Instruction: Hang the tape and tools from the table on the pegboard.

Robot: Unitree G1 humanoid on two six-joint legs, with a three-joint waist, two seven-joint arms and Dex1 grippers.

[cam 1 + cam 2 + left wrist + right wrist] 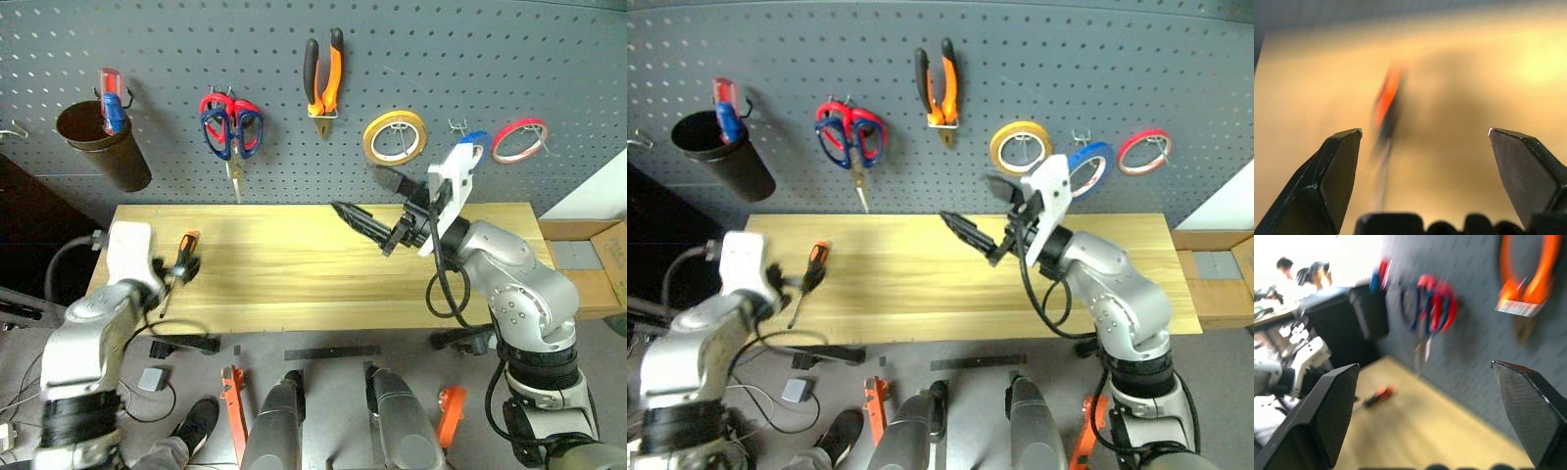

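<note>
Next, the left gripper grips the handle's black end (179, 269) (1387, 129) beside the metal rod of the orange-and-black screwdriver, so that the handle's orange end stays free.
The orange-and-black screwdriver (182, 257) lies on the left end of the light wood table (313, 284). My left gripper (1422, 132) is open just short of the screwdriver (1387, 100), which lies untouched on the wood between the spread fingers. My right gripper (370, 203) hangs open and empty over the table's middle, pointing left. On the dark pegboard (147, 49) hang the orange-and-black pliers (324, 76), the blue-handled scissors (219, 134) and the blue tape (473, 145), which is partly hidden by my right wrist.
Red-handled scissors (235, 108) share the hook with the blue ones. A yellow tape ring (395, 137) and a red tape ring (519, 140) flank the blue tape. A dark bucket (103, 147) at the far left holds a red-and-blue tool (112, 100). A cardboard box (593, 259) stands right of the table.
</note>
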